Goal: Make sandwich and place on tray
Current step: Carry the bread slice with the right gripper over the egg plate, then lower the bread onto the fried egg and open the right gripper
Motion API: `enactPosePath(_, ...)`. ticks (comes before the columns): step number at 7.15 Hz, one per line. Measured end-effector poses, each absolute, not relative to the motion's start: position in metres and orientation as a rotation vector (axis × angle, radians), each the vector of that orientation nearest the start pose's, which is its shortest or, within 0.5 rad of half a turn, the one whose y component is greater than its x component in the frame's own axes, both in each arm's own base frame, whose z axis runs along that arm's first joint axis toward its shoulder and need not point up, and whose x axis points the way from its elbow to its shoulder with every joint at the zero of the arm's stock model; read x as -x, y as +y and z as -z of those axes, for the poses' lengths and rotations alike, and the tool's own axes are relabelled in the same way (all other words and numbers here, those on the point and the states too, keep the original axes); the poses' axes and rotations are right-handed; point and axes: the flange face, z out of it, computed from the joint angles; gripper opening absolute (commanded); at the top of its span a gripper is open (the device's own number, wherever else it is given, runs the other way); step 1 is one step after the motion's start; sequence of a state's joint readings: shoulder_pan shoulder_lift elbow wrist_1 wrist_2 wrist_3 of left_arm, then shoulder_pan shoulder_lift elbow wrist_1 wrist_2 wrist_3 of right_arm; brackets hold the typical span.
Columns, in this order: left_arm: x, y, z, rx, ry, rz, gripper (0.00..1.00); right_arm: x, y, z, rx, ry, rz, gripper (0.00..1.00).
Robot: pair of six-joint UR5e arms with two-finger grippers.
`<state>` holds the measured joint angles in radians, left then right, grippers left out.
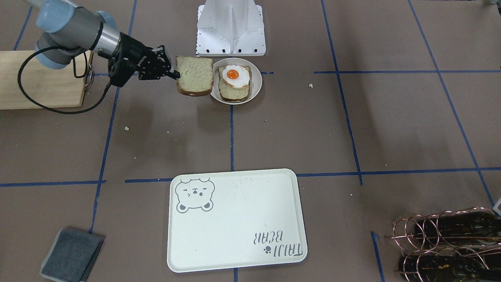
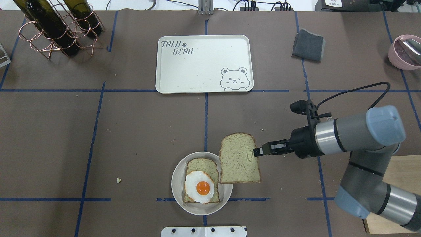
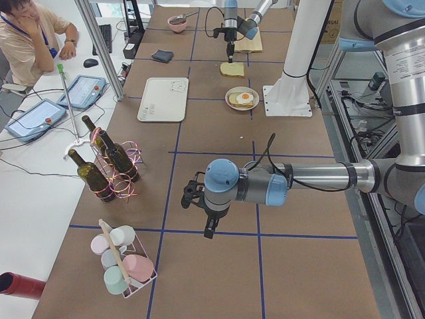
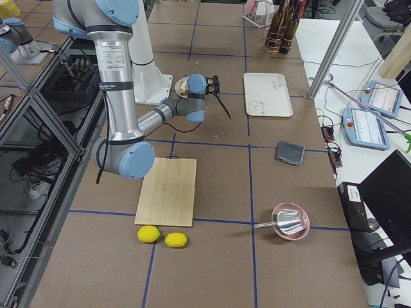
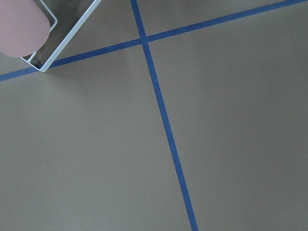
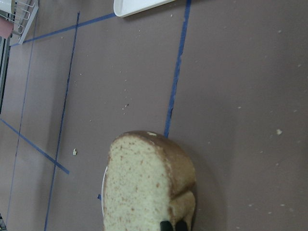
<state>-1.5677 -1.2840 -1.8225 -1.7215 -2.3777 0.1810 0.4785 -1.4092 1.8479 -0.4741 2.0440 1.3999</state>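
I need to use my right gripper to let go of the second slice of bread, now held flat beside the plate, on top of the fried egg on the cream plate [image 1: 233, 81].
A small round cream plate [image 2: 176, 177] holds one bread slice [image 2: 201, 164] with a fried egg [image 2: 199, 186] on top. My right gripper [image 2: 256, 152] is shut on the edge of a second bread slice [image 2: 238, 159] and holds it flat just beside the plate, overlapping its rim. The same shows in the front view: gripper [image 1: 177, 73], held slice [image 1: 194, 75], egg [image 1: 236, 76], plate [image 1: 256, 84]. The right wrist view shows the held slice [image 6: 144, 187]. The bear tray [image 2: 200, 65] lies bare at the far side. My left gripper [image 3: 209, 229] hangs far off over the table; I cannot tell if it is open.
A wooden cutting board [image 1: 39, 80] lies behind the right arm. There is a grey cloth [image 2: 308, 45], a wire rack with wine bottles [image 2: 56, 29], a pink bowl [image 2: 404, 51], two lemons [image 4: 160, 236], and a cup rack [image 3: 123, 259]. The white robot base [image 1: 231, 27] stands behind the plate.
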Motion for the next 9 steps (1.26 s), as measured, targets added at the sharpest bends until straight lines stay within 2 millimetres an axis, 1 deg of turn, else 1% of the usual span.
enactPosePath(1, 0.060, -0.379, -0.641, -0.181, 0.795, -0.221, 1.00, 0.458, -0.285, -0.299, -0.130, -1.514, 0.105, 0.00)
enactPosePath(2, 0.060, -0.379, -0.641, -0.181, 0.795, -0.221, 1.00, 0.487, -0.267, -0.281, -0.139, -1.487, 0.093, 0.00)
enactPosePath(3, 0.060, -0.379, -0.641, -0.180, 0.795, -0.220, 1.00, 0.506, -0.258, -0.269, -0.146, -1.461, 0.085, 0.00)
enactPosePath(4, 0.060, -0.379, -0.641, -0.179, 0.795, -0.220, 1.00, 0.515, -0.257, -0.266, -0.157, -1.442, 0.079, 0.00)
enactPosePath(6, 0.060, -0.379, -0.642, -0.179, 0.795, -0.220, 1.00, 0.521, -0.265, -0.273, -0.182, -1.412, 0.077, 0.00)
enactPosePath(7, 0.060, -0.379, -0.642, -0.179, 0.796, -0.220, 1.00, 0.525, -0.268, -0.280, -0.188, -1.394, 0.080, 0.99)
enactPosePath(9, 0.060, -0.379, -0.641, -0.180, 0.796, -0.220, 1.00, 0.530, -0.275, -0.290, -0.213, -1.359, 0.062, 1.00)
